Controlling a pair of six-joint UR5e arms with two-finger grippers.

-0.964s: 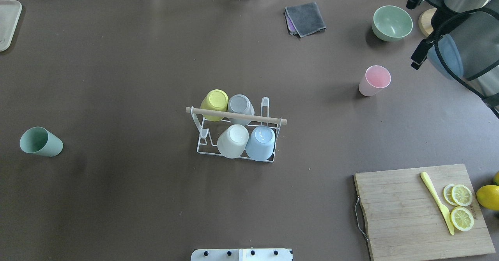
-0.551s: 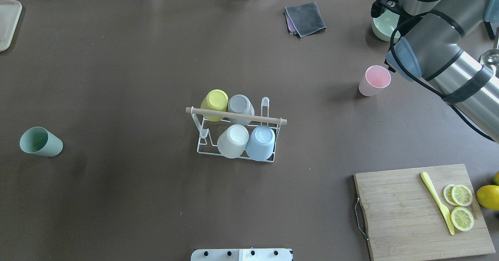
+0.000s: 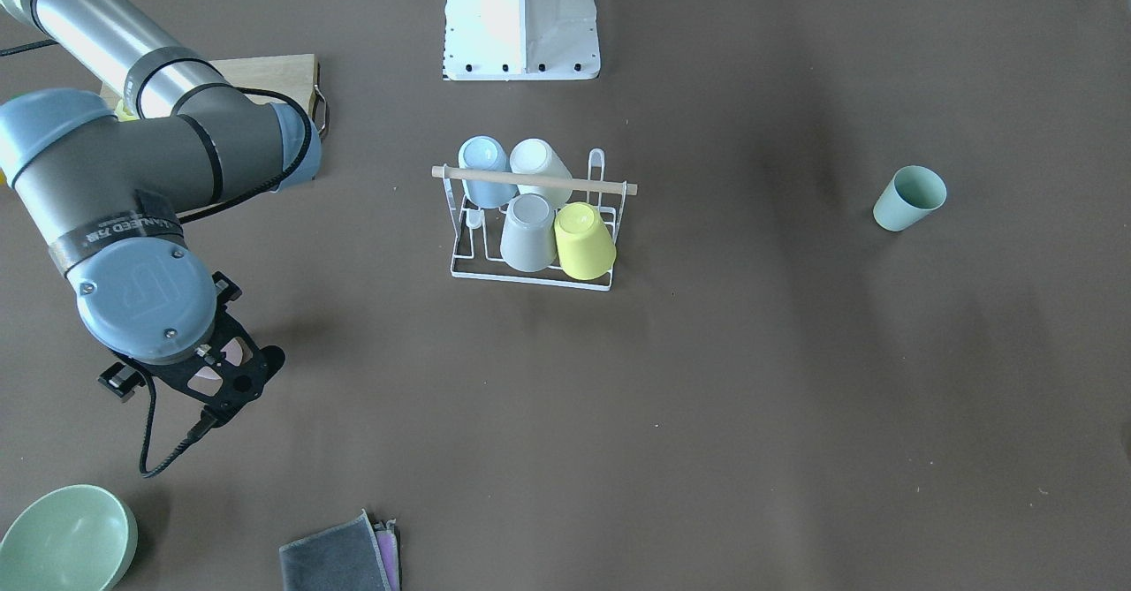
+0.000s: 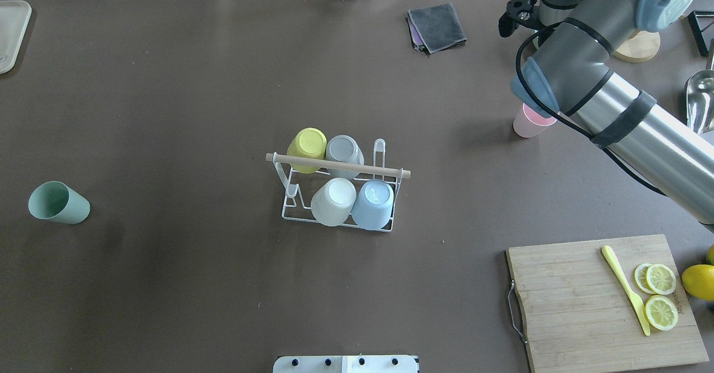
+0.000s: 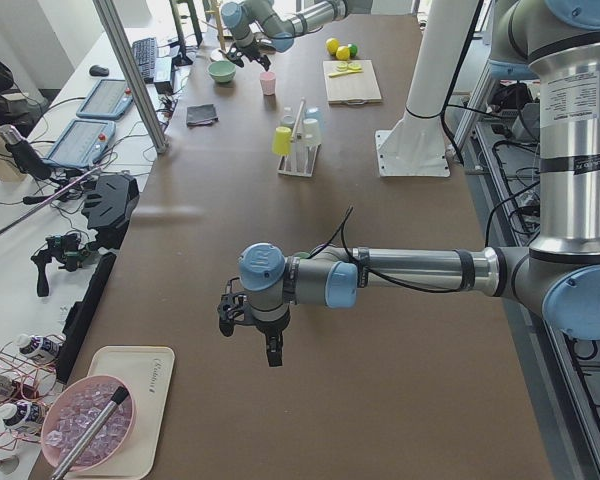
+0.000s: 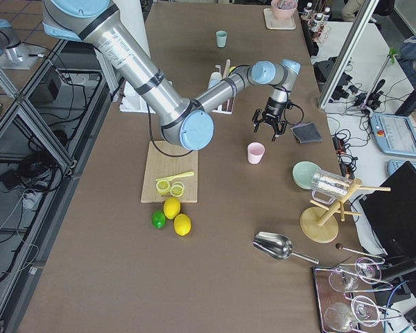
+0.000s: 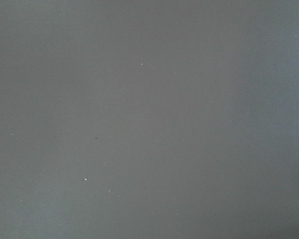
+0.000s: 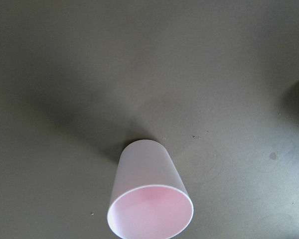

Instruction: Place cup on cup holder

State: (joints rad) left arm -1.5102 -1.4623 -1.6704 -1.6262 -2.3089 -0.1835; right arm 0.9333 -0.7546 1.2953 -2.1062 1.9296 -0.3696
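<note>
Next, the robot's right gripper needs to close around the outer sides of the pink cup (image 3: 208, 381) (image 8: 148, 172), with one finger on each side.
The white wire cup holder (image 4: 337, 165) with its wooden bar stands mid-table and holds yellow, grey, white and blue cups upside down; it also shows in the front view (image 3: 530, 178). A pink cup (image 4: 529, 125) stands upright to its right, partly under my right arm. It fills the lower part of the right wrist view (image 8: 149, 199). My right gripper (image 6: 270, 130) hovers just beyond and above it, wide open. A green cup (image 4: 58, 203) sits far left. My left gripper (image 5: 265, 348) hangs over bare table; its state is unclear.
A grey cloth (image 4: 437, 26) lies at the far side. A green bowl (image 3: 66, 538) sits near the right arm. A cutting board (image 4: 605, 300) with lemon slices and a yellow knife is at the near right. A tray (image 4: 11, 33) is at the far left.
My right arm has swung in from the table's right edge and now reaches over the pink cup, covering part of it in the overhead view. The cups and the holder have not moved.
</note>
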